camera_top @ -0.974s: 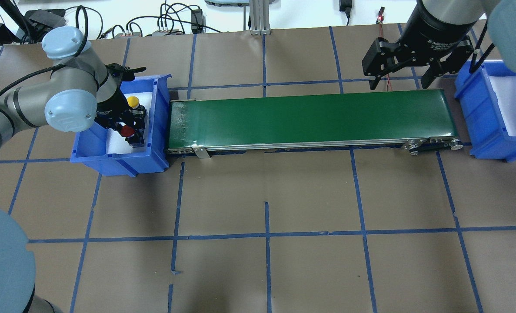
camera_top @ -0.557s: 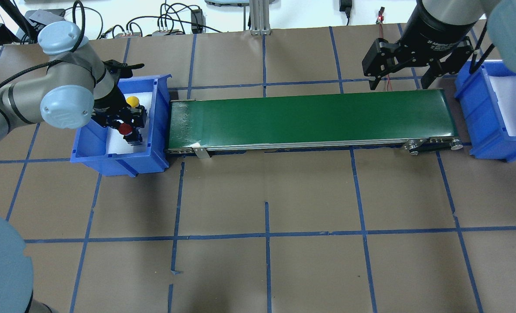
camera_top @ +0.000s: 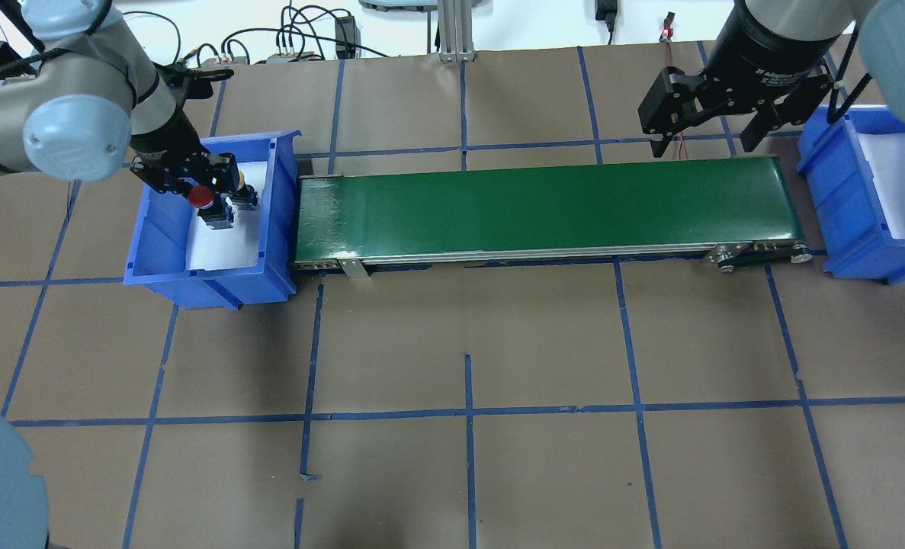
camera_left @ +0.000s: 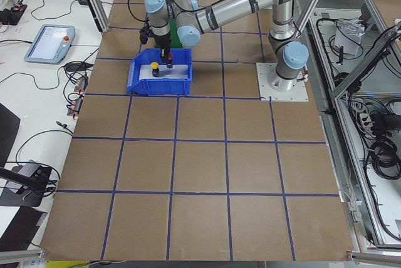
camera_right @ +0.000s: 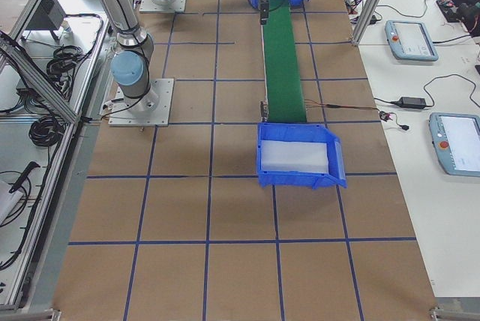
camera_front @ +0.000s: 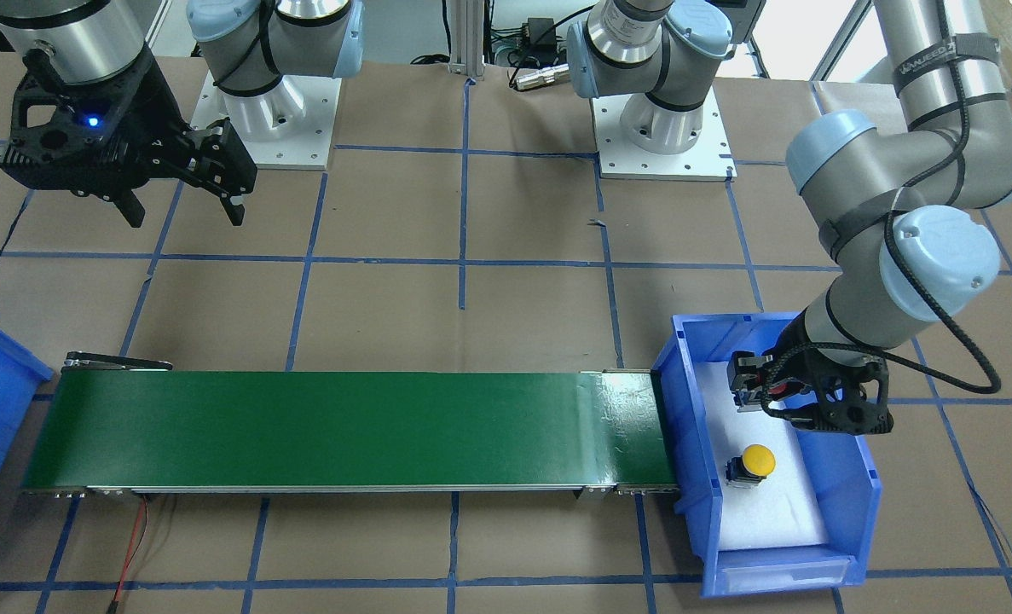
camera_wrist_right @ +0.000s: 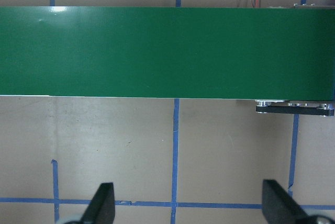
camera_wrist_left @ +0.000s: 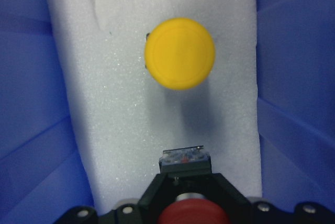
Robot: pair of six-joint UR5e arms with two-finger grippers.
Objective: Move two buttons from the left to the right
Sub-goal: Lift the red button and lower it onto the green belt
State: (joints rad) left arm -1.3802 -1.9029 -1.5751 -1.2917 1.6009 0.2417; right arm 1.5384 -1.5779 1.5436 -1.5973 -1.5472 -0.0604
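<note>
The robot's left gripper needs to set the red button, now held above the bin's foam floor, down on the green conveyor belt (camera_front: 571, 442) near the belt's shiny end.
My left gripper (camera_top: 213, 200) is shut on the red button (camera_top: 200, 197) and holds it above the foam floor of the left blue bin (camera_top: 208, 286). It also shows in the front-facing view (camera_front: 757, 388). The red cap shows at the bottom of the left wrist view (camera_wrist_left: 192, 217). The yellow button (camera_front: 757, 460) stands upright on the foam in the same bin, clear of the gripper. It also shows in the left wrist view (camera_wrist_left: 179, 60). My right gripper (camera_top: 702, 145) is open and empty above the far edge of the belt's right end.
The green conveyor belt (camera_top: 543, 206) runs between the left bin and the right blue bin (camera_top: 826, 191), which has a white foam floor. Brown paper with blue tape lines covers the table (camera_top: 467, 343). Cables lie along the back edge.
My left gripper has risen almost straight up with the red button. The yellow button stays on the foam. The right arm has barely moved.
</note>
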